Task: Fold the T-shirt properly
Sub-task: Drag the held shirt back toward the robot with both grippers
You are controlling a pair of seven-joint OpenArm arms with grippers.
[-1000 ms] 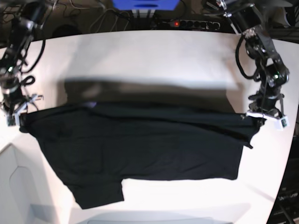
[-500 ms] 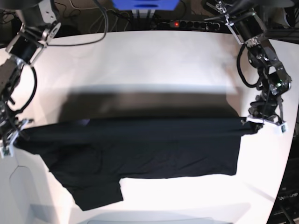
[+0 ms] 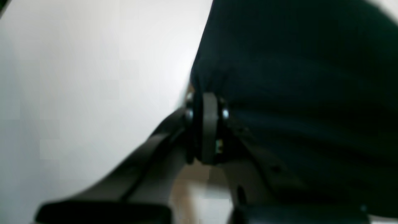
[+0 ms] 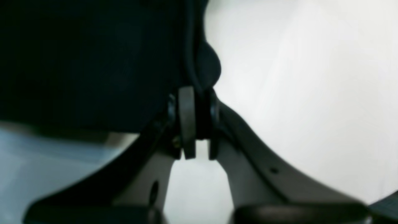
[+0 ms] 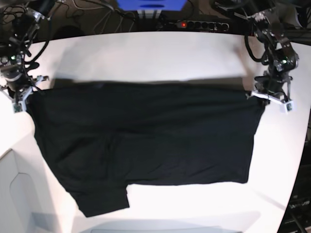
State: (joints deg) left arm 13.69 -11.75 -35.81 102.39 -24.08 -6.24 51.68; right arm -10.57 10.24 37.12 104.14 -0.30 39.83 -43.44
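My right gripper needs to release the T-shirt's corner by the table's near edge (image 5: 34, 54), straight back from the pale grey panel.
The black T-shirt (image 5: 146, 141) lies spread on the white table (image 5: 146, 53), with its near edge pulled straight between both grippers. A sleeve sticks out at the far right. My left gripper (image 5: 265, 95) is at the left end of that edge, shut on the cloth. Up close its jaws (image 3: 206, 102) pinch a bunched fold of the T-shirt (image 3: 295, 77). My right gripper (image 5: 23, 97) is at the right end, also shut on the cloth. In the right wrist view, the gripper (image 4: 196, 93) clamps the T-shirt (image 4: 77, 62). No print or label shows.
A power strip (image 5: 197, 24) with a red light, a blue box (image 5: 150, 5) and cables sit behind the table's near edge. A pale grey panel (image 5: 14, 194) is at the far right corner. Bare table shows beyond the shirt and along the front.
Both grippers have carried the shirt's held edge toward the near side of the table. The black cloth now covers more of the table and lies flatter.
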